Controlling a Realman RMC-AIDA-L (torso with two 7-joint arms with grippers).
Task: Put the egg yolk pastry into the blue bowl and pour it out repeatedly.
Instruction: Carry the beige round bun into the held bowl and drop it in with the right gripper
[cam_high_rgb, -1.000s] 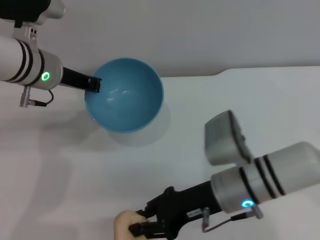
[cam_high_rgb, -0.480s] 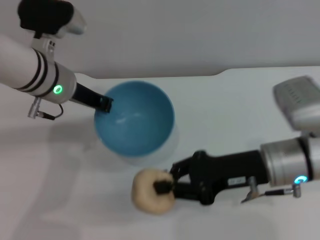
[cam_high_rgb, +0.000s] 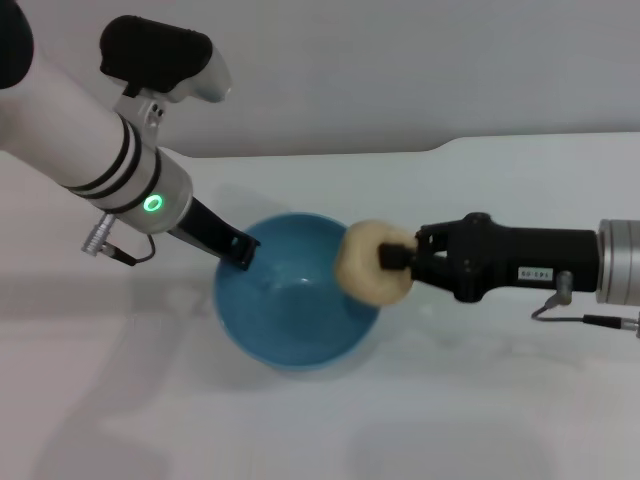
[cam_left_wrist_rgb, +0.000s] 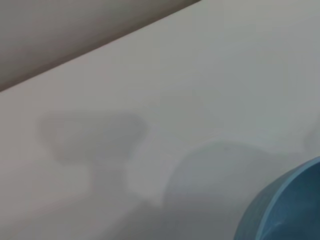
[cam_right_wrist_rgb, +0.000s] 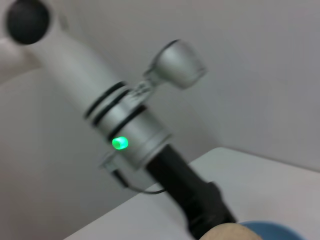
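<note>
I should set the blue bowl down with my left gripper on the white table (cam_high_rgb: 368, 404) once the egg yolk pastry is inside it.
The blue bowl (cam_high_rgb: 290, 300) is held up above the white table at the middle of the head view. My left gripper (cam_high_rgb: 241, 252) is shut on its left rim. A pale tan egg yolk pastry (cam_high_rgb: 368, 262) hangs over the bowl's right rim, with my right gripper (cam_high_rgb: 392, 258) shut on it from the right. A slice of the bowl (cam_left_wrist_rgb: 290, 205) shows in the left wrist view. The right wrist view shows the top of the pastry (cam_right_wrist_rgb: 231, 232), a sliver of the bowl (cam_right_wrist_rgb: 272, 230) and the left arm (cam_right_wrist_rgb: 127, 125) beyond.
The white table (cam_high_rgb: 500, 400) runs out to the front and right. A grey wall (cam_high_rgb: 400, 70) rises behind the table's far edge.
My right gripper has carried the pastry from the table's front up and back to the bowl's right rim. The left gripper has brought the bowl nearer and to the right.
</note>
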